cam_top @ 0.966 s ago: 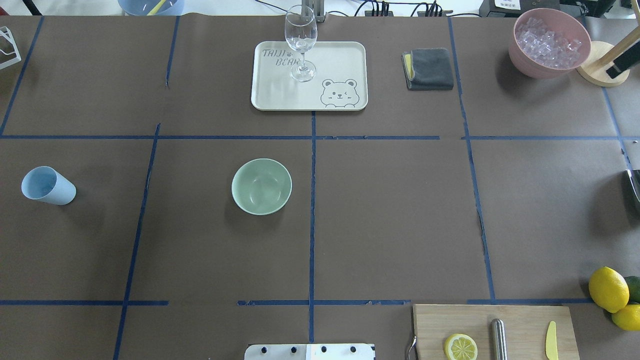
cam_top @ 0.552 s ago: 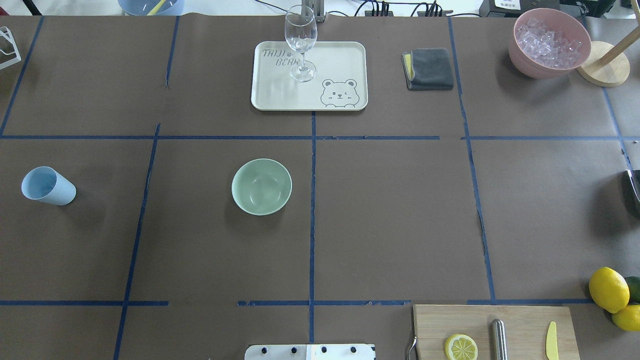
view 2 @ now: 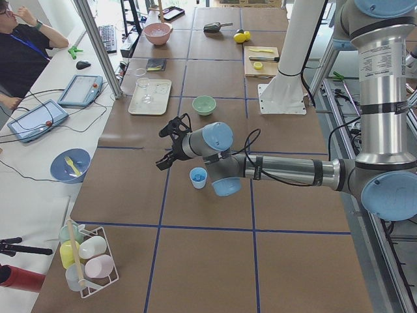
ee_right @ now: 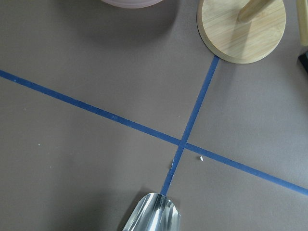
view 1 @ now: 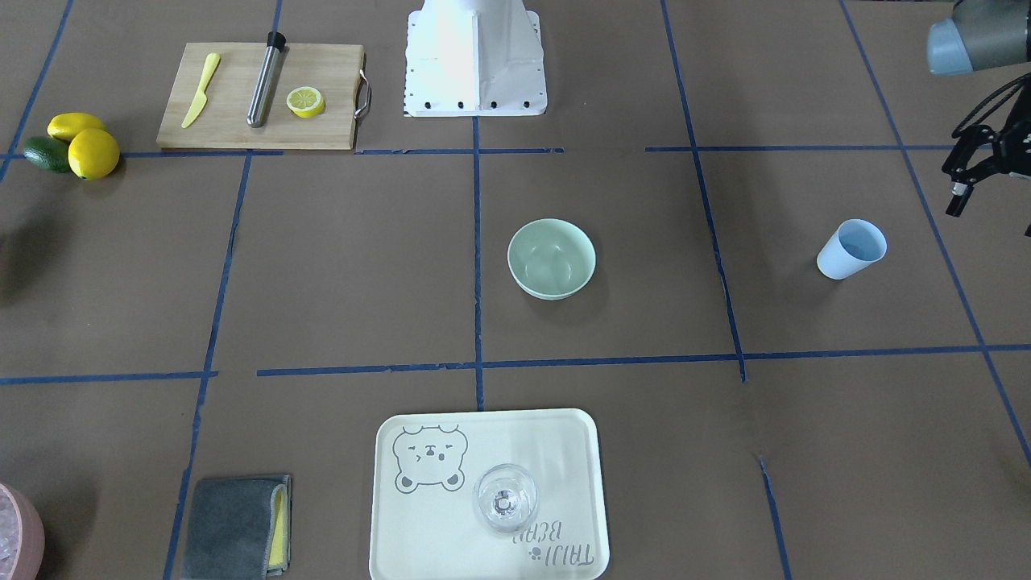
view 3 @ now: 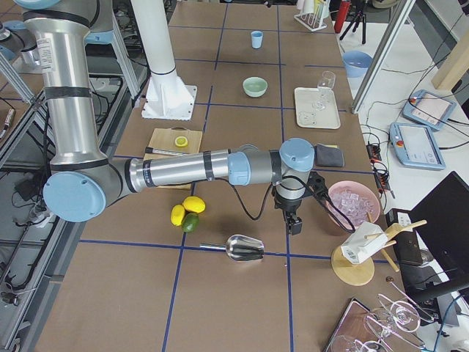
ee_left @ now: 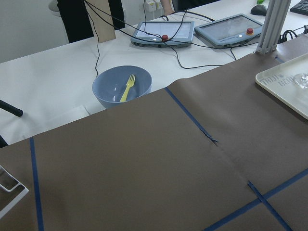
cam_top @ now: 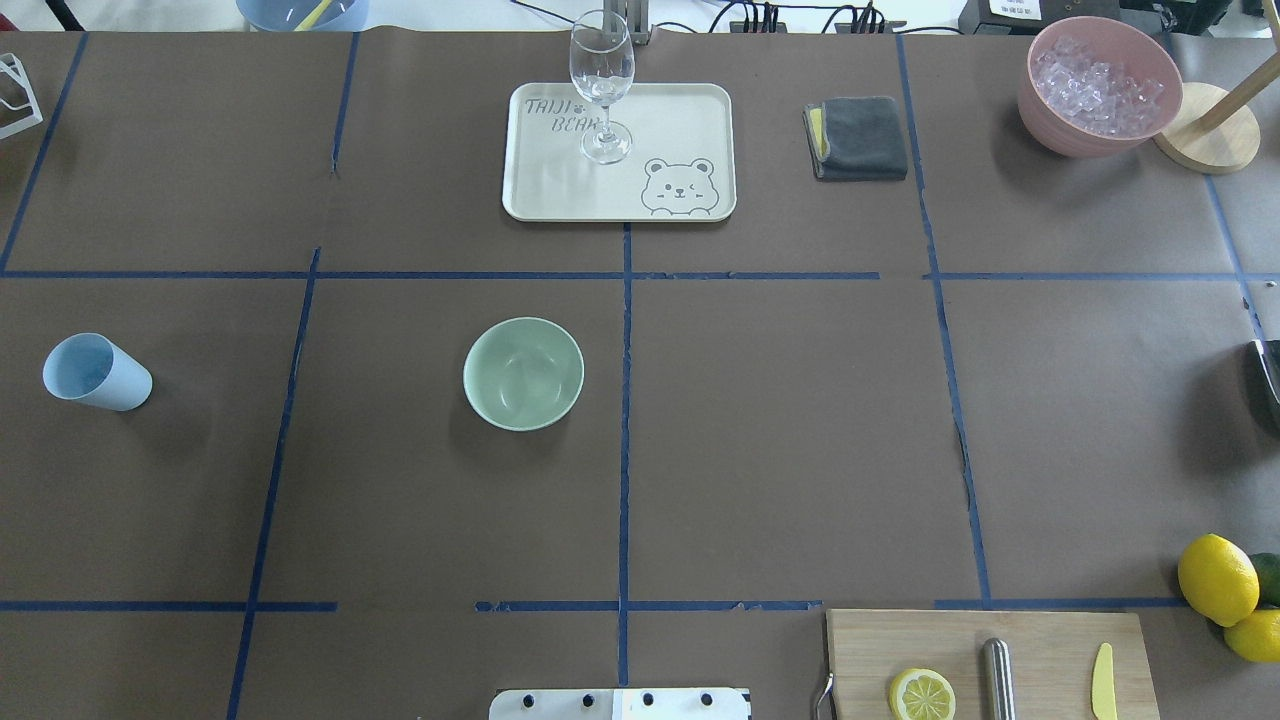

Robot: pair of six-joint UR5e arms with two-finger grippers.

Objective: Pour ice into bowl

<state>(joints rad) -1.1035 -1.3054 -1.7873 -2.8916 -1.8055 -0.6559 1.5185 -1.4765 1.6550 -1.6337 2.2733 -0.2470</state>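
Observation:
The robot's left gripper needs to close around the body (view 1: 836,259) of the light blue cup, low down and well below the cup's rim.
The mint-green bowl (cam_top: 523,373) stands empty near the table's middle, and it also shows in the front view (view 1: 552,258). The light blue cup (cam_top: 97,372) stands far to its left. I cannot make out any clear ice cubes in the cup. My left gripper (view 1: 989,211) hangs open and empty just beyond the cup (view 1: 851,249), apart from it, as the left side view (view 2: 163,150) also shows. My right gripper (view 3: 294,224) points down beside the pink container (view 3: 353,202), and it is open.
A cream tray (cam_top: 620,195) with a clear glass (cam_top: 601,85) stands at the back. A grey cloth (cam_top: 858,137), the pink container (cam_top: 1040,110) of crushed ice and a wooden stand (cam_top: 1205,135) are at back right. A metal scoop (ee_right: 151,214), lemons (cam_top: 1217,578) and a cutting board (cam_top: 1050,640) are on the right.
The right gripper showed near the wooden stand at the overhead view's far right edge one second ago and has since left that view. Bowl and cup have not moved.

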